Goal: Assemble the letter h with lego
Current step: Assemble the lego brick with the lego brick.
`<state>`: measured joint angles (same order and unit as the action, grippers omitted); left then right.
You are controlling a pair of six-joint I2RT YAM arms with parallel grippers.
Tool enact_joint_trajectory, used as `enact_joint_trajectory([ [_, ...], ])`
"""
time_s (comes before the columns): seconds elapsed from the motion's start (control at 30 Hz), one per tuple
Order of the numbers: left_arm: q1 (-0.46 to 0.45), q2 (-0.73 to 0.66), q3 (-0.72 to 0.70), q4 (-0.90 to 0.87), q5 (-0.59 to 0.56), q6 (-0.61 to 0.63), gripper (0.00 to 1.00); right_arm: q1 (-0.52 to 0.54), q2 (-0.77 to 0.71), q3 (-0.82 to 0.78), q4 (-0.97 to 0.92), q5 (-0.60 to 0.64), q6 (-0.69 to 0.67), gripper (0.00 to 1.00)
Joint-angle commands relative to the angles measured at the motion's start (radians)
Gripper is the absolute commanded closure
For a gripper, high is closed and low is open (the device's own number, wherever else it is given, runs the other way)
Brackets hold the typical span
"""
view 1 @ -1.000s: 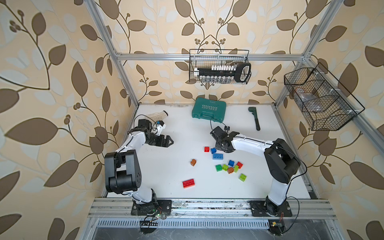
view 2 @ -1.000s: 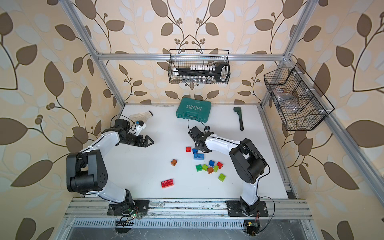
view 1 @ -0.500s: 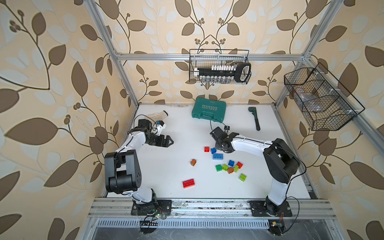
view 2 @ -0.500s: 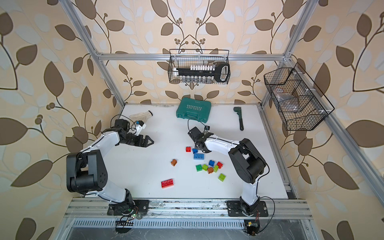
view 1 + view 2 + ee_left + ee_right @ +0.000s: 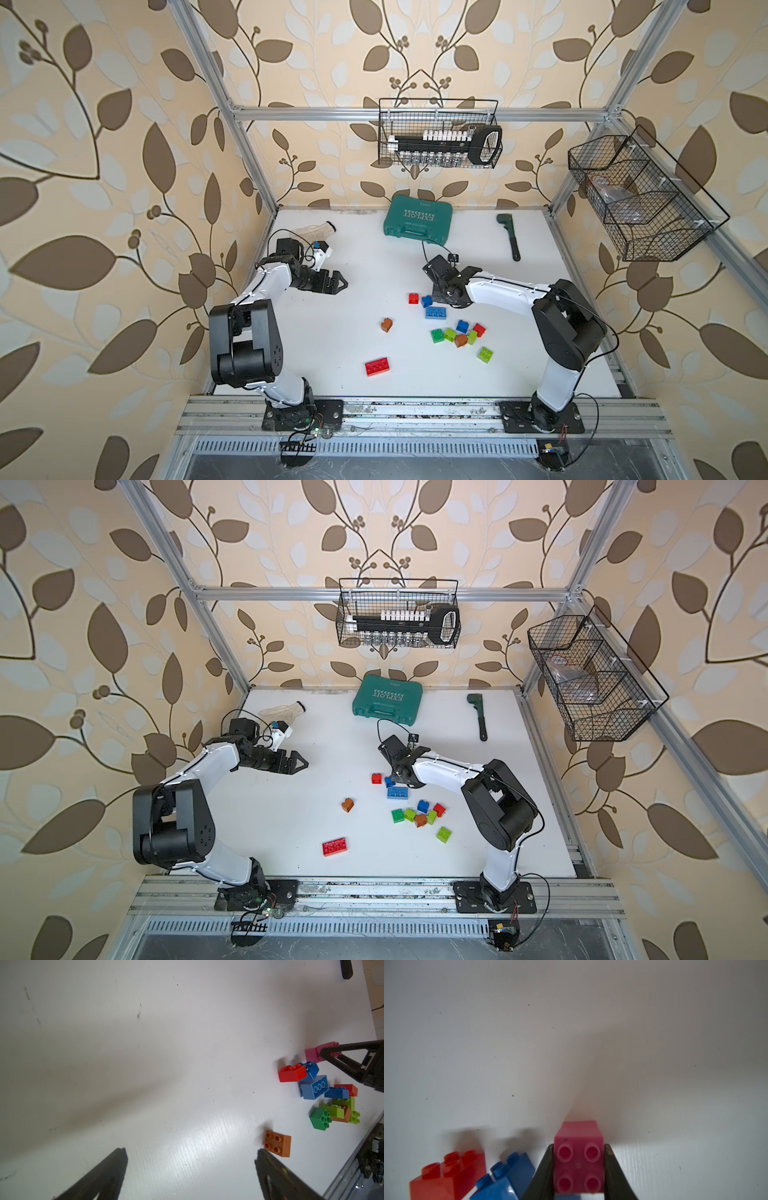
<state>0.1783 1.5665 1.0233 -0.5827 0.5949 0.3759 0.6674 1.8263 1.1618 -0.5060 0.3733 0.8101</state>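
Observation:
The robot's right gripper will release the pink brick beside the small blue brick (image 5: 448,293) (image 5: 604,1158), across from the small red brick.
Lego bricks lie scattered on the white table (image 5: 332,332). In both top views I see a small red brick (image 5: 413,298) (image 5: 376,778), a long blue brick (image 5: 435,312), an orange brick (image 5: 386,325) and a long red brick (image 5: 377,366). A cluster with a green brick (image 5: 437,335) and a lime brick (image 5: 485,354) lies nearer the front. My right gripper (image 5: 579,1147) (image 5: 441,291) is shut on a pink brick (image 5: 579,1164), studs facing the camera, just beside a small blue brick (image 5: 508,1176). My left gripper (image 5: 191,1151) (image 5: 338,282) stands open and empty at the left.
A teal case (image 5: 417,219) sits at the back centre, with a dark wrench (image 5: 509,235) to its right. A cream-coloured work glove (image 5: 316,228) lies at the back left. Wire baskets hang on the back wall (image 5: 440,139) and the right wall (image 5: 640,195).

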Motion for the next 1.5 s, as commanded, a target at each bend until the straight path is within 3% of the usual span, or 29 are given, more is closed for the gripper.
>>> enact_joint_trajectory([
  [0.0, 0.012, -0.014, 0.034, -0.028, 0.019, 0.016, 0.01, 0.006, 0.058, -0.012, -0.106, -0.066, -0.017, 0.8],
  [0.3, 0.012, -0.017, 0.032, -0.024, 0.017, 0.014, 0.01, -0.008, 0.1, 0.018, -0.192, -0.096, -0.076, 0.8],
  [0.57, 0.011, -0.021, 0.031, -0.024, 0.016, 0.012, 0.01, -0.14, 0.194, 0.055, -0.229, -0.356, -0.184, 0.82],
  [0.77, 0.012, -0.021, 0.037, -0.031, 0.015, 0.015, 0.01, -0.173, 0.329, 0.134, -0.334, -0.351, -0.281, 0.91],
  [0.97, 0.012, -0.019, 0.041, -0.036, 0.014, 0.017, 0.01, -0.188, 0.32, 0.161, -0.353, -0.363, -0.302, 0.87],
  [1.23, 0.012, -0.009, 0.043, -0.037, 0.021, 0.018, 0.01, -0.191, 0.19, 0.273, -0.362, -0.281, -0.403, 0.7],
  [1.37, 0.011, -0.017, 0.031, -0.02, 0.026, 0.017, 0.01, -0.192, 0.173, 0.32, -0.362, -0.279, -0.451, 0.51],
  [1.47, 0.012, -0.018, 0.039, -0.036, 0.025, 0.021, 0.01, -0.193, 0.162, 0.331, -0.362, -0.278, -0.463, 0.44],
])
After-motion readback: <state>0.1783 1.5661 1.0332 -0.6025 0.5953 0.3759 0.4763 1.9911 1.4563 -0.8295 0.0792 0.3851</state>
